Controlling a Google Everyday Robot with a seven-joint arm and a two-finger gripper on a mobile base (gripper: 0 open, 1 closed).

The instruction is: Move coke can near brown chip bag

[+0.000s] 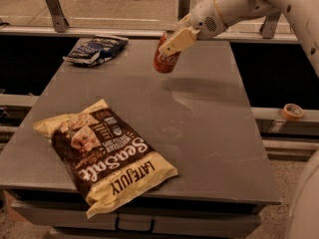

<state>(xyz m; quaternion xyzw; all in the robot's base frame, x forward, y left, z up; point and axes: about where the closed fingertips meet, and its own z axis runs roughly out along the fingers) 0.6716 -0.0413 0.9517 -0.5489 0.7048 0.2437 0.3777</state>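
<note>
Next, I release the coke can on the grey table (pixel 135 112) next to the far corner of the brown chip bag.
The coke can (pixel 165 58) is red with white script. It hangs tilted in the air above the far middle of the table. My gripper (pixel 175 42) comes in from the upper right and is shut on the can's upper part. The brown chip bag (pixel 105 153), dark brown and cream with "Sea Salt" and "Late July" print, lies flat at the front left of the table, well apart from the can.
A smaller dark blue bag (pixel 96 49) lies at the far left corner of the grey table (pixel 209 128). A roll of tape (pixel 292 111) sits on a ledge to the right. A rail runs along the back.
</note>
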